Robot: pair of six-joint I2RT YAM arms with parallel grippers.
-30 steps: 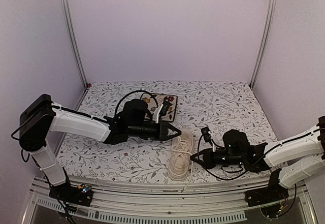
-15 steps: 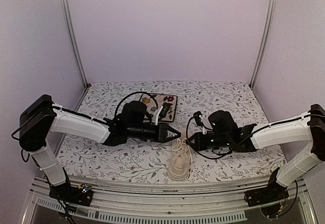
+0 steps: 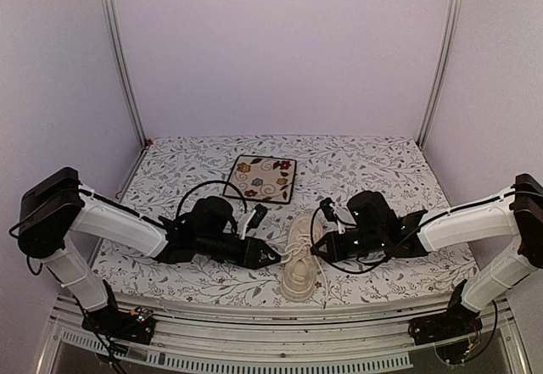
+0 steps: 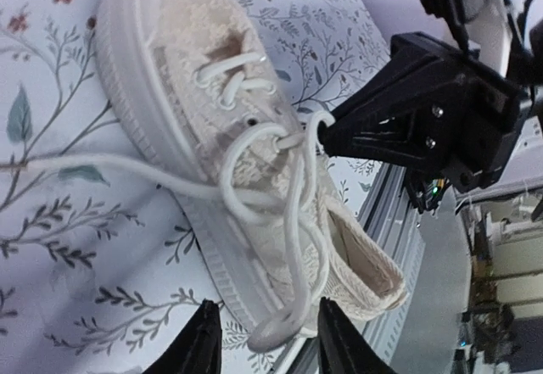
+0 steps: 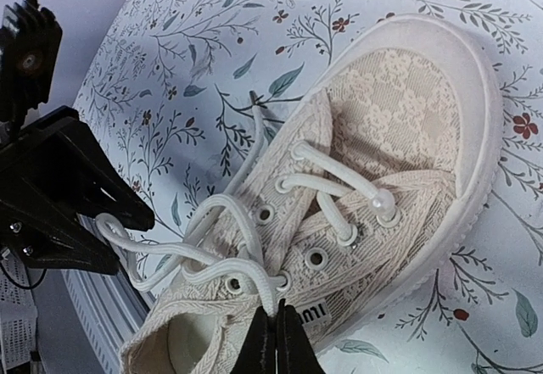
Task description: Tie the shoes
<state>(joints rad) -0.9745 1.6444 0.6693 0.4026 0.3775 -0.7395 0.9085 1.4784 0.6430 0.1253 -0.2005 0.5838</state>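
The lace loop's far end is in my left gripper, which should move in and pinch closer to the shoe [image 4: 294, 231].
The cream sneaker [image 3: 300, 259] lies near the table's front edge with its toe pointing away from me and its laces loose. My left gripper [image 3: 270, 256] is just left of it. In the left wrist view it [image 4: 268, 347] is open, with a loop of the lace [image 4: 280, 327] lying between the fingers [image 4: 202, 344]. My right gripper [image 3: 317, 248] is at the shoe's right side. In the right wrist view it [image 5: 277, 340] is shut on a strand of the lace [image 5: 254, 279] beside the eyelets. The shoe fills both wrist views [image 4: 212, 111] [image 5: 382, 136].
The square floral plate [image 3: 265, 177] lies behind the shoe, toward the back of the floral tablecloth [image 3: 382, 170]. The table's front rail [image 3: 280, 310] runs close below the shoe's heel. Metal posts stand at both back corners.
My left arm has pulled back from over the plate toward the front, to the shoe's left side. My right gripper has stayed at the shoe's right side and on the lace.
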